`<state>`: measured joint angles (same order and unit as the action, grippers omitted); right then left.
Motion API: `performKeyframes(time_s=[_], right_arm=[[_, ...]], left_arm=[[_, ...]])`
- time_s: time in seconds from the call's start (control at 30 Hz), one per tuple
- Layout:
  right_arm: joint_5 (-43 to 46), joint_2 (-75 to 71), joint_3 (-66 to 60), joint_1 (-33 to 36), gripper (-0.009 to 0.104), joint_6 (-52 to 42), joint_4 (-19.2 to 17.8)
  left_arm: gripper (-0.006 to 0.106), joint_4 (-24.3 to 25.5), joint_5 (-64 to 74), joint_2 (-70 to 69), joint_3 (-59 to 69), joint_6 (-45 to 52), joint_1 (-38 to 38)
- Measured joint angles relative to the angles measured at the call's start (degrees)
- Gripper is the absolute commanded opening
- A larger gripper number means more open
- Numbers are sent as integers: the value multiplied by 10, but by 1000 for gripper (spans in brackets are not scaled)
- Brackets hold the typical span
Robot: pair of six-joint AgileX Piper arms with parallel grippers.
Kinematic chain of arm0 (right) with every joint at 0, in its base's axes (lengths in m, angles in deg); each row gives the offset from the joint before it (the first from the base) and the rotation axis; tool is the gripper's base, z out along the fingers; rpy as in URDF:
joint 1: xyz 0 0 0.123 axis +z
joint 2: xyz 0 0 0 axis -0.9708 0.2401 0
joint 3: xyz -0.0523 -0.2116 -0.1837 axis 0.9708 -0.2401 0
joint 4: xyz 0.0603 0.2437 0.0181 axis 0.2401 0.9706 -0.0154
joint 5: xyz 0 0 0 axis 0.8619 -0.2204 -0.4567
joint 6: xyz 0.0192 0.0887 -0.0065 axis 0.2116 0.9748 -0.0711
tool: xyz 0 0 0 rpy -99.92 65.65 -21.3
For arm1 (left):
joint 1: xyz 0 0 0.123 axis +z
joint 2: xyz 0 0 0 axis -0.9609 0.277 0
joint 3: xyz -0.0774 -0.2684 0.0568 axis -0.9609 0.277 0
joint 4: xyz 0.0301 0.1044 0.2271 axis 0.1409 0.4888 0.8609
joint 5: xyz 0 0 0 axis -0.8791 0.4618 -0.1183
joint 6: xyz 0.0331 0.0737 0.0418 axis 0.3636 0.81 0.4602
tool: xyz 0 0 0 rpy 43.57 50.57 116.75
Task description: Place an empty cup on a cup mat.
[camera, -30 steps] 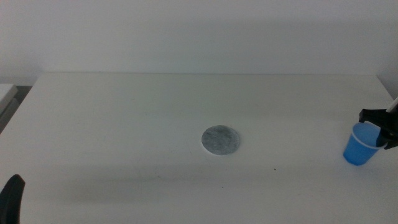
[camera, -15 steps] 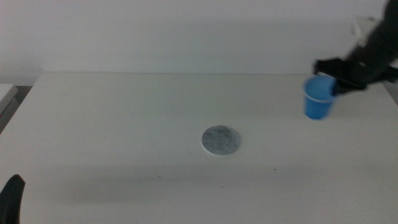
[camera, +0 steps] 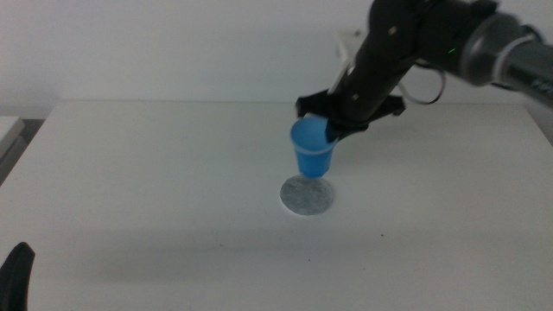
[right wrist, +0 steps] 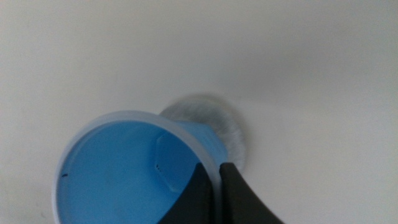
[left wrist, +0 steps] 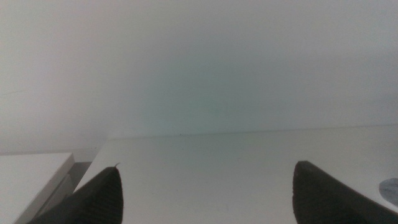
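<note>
Next, I set the blue cup upright on the middle of the grey cup mat (camera: 303,197) (right wrist: 201,140) with my right gripper.
The blue cup (camera: 312,153) hangs upright just above the grey cup mat (camera: 308,196) at mid-table, its base at the mat's far edge. My right gripper (camera: 328,128) is shut on the cup's rim, one jaw inside and one outside. From the right wrist, the cup (right wrist: 124,174) shows a blue inside with nothing in it, the gripper (right wrist: 219,186) pinches its rim, and the cup mat (right wrist: 214,121) peeks out behind it. My left gripper (left wrist: 205,193) waits at the table's near left corner, jaws wide apart; in the middle view only one jaw tip shows.
The white table (camera: 173,173) runs to a white wall at the back. A pale ledge (camera: 9,130) sits off the table's left edge. The right arm (camera: 484,43) reaches in from the upper right.
The right arm has carried the cup from the table's right edge, up and leftward, to just above the mat. The left gripper has not moved.
</note>
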<state>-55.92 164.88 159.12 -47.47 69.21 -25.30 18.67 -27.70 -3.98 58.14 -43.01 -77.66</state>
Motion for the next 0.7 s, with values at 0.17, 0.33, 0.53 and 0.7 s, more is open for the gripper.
performKeyframes(time_s=[0.17,0.33,0.53,0.7], right_arm=[[-7,28,0,19,-2,0,2],[-6,49,0,22,-2,0,2],[14,64,0,22,-2,6,-19],[20,68,0,22,-2,14,-28]], left_arm=[[94,0,0,0,0,0,0],[94,0,0,0,0,0,0],[94,0,0,0,0,0,0],[94,0,0,0,0,0,0]])
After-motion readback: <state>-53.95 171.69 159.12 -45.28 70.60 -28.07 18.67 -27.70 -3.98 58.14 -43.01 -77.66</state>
